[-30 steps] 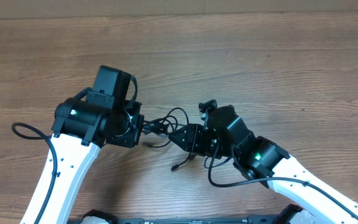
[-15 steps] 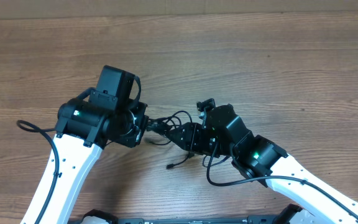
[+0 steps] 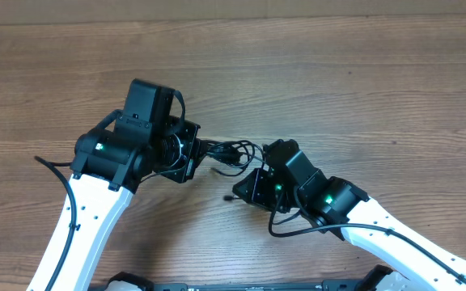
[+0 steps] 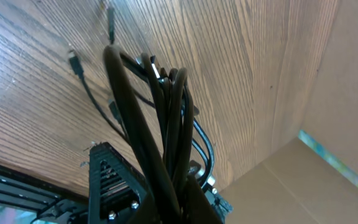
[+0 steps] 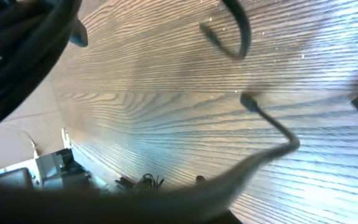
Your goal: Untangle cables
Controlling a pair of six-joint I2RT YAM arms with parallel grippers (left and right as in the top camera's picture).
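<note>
The whole bundle's strands of cable are clamped together in my left gripper, so my right gripper needs to take the bundle's looped end (image 3: pixel 252 151) and hold it while my left gripper opens.
The cables (image 3: pixel 231 151) form a small black tangle at the table's middle, lifted off the wood. My left gripper (image 3: pixel 203 150) is shut on the tangle's left end. In the left wrist view the cables (image 4: pixel 160 106) rise as a thick bundle straight out of the closed left gripper (image 4: pixel 188 200). My right gripper (image 3: pixel 243 187) sits just below and right of the tangle. A loose plug end (image 3: pixel 229 196) lies by its tip. In the blurred right wrist view one cable (image 5: pixel 272 127) with a plug crosses the wood, and my fingers are lost in the blur.
The brown wooden table (image 3: pixel 362 89) spreads all round. A cardboard wall (image 4: pixel 334 93) stands along the far edge. Thick black arm wires (image 3: pixel 48 166) (image 3: pixel 285 231) loop beside the left arm and under the right wrist.
My left gripper has carried the bundle up and to the right. The right gripper has drawn back toward the lower right and narrowed. The tangle looks tighter.
</note>
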